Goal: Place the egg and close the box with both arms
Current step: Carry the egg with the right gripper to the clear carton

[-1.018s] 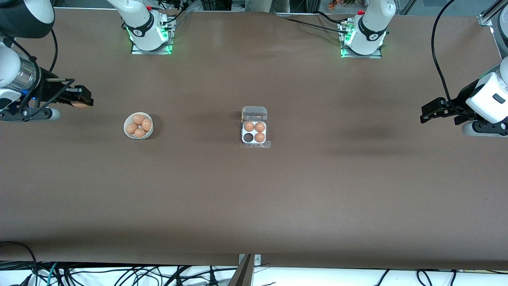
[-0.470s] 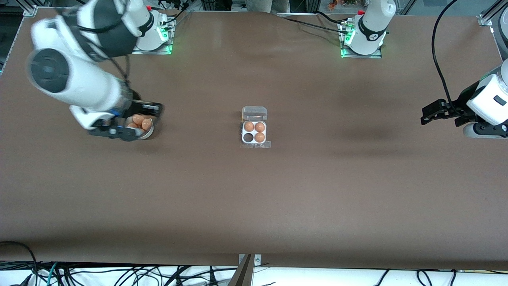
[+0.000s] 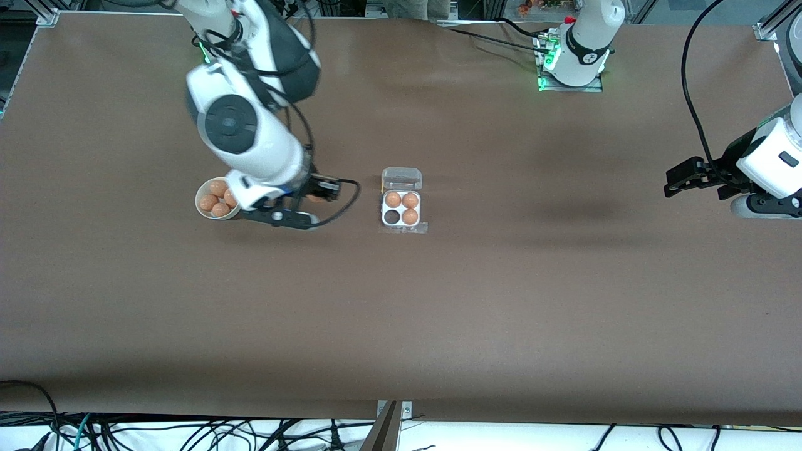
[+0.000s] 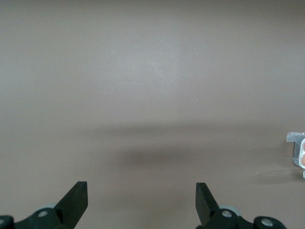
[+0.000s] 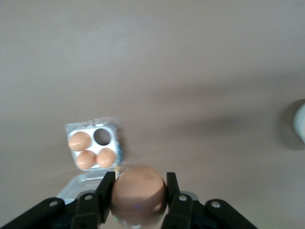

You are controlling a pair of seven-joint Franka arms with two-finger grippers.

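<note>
The robot's right gripper needs to release the brown egg, now held between bowl and box, in the empty cell of the box (image 3: 391, 217) (image 5: 102, 137), next to the other eggs.
The box (image 3: 383, 210) lies mid-table with its clear lid (image 3: 401, 178) open flat. Three brown eggs fill its cells and one cell (image 3: 392, 217) is empty. My right gripper (image 3: 324, 190) hangs over the table between the bowl and the box. In the right wrist view it (image 5: 138, 191) is shut on a brown egg (image 5: 138, 188), with the box (image 5: 90, 129) and its empty cell (image 5: 101, 136) ahead. My left gripper (image 3: 675, 178) waits open and empty over the left arm's end of the table. In the left wrist view (image 4: 141, 198) the box edge (image 4: 298, 151) shows.
A round white bowl (image 3: 202, 213) with several brown eggs stands toward the right arm's end, beside the right gripper. It shows at the edge of the right wrist view (image 5: 300, 121). Bare brown table surrounds the box.
The right arm swung from its end of the table, past the bowl, to between bowl and box, carrying the egg. The left arm barely moved.
</note>
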